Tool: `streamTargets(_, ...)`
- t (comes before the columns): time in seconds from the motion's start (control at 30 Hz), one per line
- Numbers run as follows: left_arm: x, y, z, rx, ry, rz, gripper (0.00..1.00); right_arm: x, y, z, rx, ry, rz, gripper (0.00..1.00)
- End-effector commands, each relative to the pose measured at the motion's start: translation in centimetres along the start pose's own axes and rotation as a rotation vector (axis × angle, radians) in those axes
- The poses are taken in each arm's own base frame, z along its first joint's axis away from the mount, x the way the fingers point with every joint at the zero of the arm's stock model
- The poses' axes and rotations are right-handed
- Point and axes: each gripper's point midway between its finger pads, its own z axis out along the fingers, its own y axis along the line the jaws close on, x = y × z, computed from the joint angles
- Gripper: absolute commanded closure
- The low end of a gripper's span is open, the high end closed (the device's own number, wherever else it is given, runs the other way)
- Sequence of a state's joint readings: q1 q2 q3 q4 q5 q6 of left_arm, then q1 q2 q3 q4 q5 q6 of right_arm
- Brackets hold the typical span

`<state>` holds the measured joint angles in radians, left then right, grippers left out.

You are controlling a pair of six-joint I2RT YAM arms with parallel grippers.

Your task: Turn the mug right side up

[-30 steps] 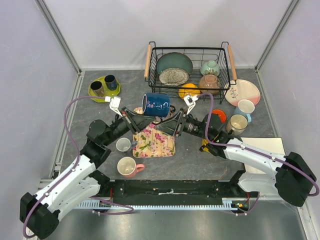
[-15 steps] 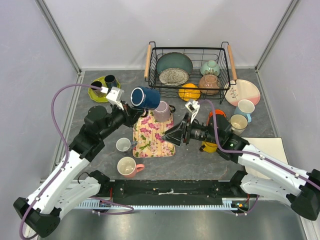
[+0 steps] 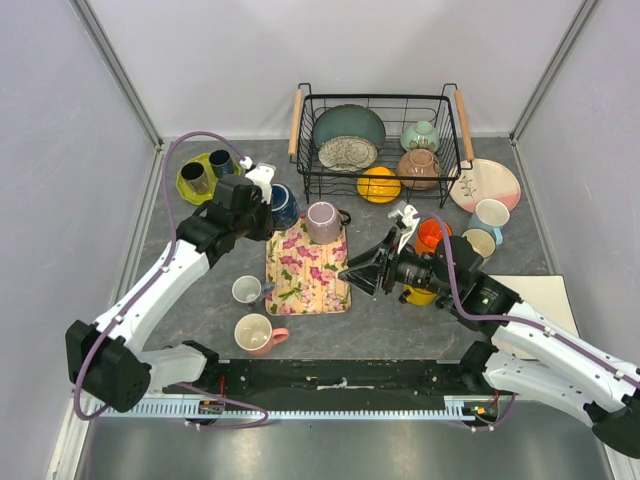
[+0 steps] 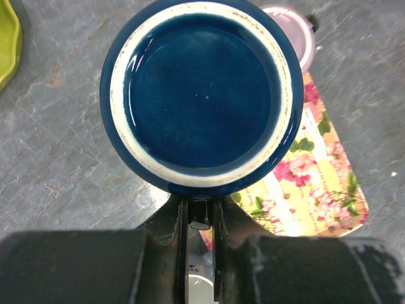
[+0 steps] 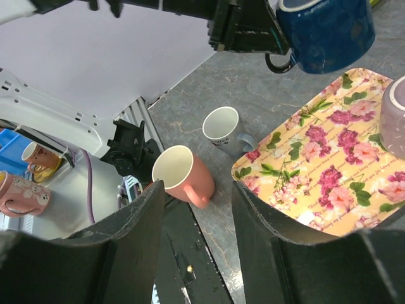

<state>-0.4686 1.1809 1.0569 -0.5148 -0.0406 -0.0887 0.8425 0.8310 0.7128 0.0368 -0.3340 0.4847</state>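
Note:
The left gripper should release the dark blue mug on the floral mat's far corner [image 3: 291,230], beside the purple mug.
The dark blue mug [image 3: 284,206] hangs base up in my left gripper [image 3: 262,196], just left of the floral mat's [image 3: 305,282] far corner. In the left wrist view its blue base with a pale ring [image 4: 200,95] faces the camera, and my left gripper [image 4: 200,221] is shut on its handle. The right wrist view shows the mug [image 5: 329,31] at the top right, with the handle [image 5: 278,63] in the left gripper. I cannot tell whether it touches the table. My right gripper [image 3: 352,272] is open and empty over the mat's right edge.
A purple mug [image 3: 323,221] stands on the mat. A grey mug [image 3: 246,290] and a pink mug [image 3: 255,332] sit near the front left. A green plate [image 3: 190,190] with two dark cups is at the far left. A dish rack [image 3: 463,125], a pink plate [image 3: 485,185] and several cups are on the right.
My left gripper carried the blue mug left and back from above the mat, and it turned from lying sideways to base up. My right gripper drew back to the right, away from it.

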Motion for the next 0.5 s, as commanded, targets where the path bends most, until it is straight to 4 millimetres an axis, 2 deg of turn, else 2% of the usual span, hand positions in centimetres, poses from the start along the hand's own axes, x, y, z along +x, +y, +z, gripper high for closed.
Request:
streamTargets(0.0,-3.3,0.8,0.8,0.032,-0.068,0.056,0.98,-0.6,0.0,-0.7,0.009,-0.036,-0.046,0.47)
streamTargets(0.1,-2.2,0.9,2.7,0.087,-0.021,0.082,0.98,-0.4,-0.1,-0.9,0.013,-0.036,-0.052,0.47)
streamTargets(0.33,-1.6,0.6,5.9,0.188,-0.018,0.129,0.98,-0.1,-0.2,-1.2,0.014,-0.038,-0.061,0.47)
streamTargets(0.47,0.1,0.9,7.8,0.191,0.037,0.146,0.98,0.0,-0.4,-1.2,0.02,-0.036,-0.063,0.47)
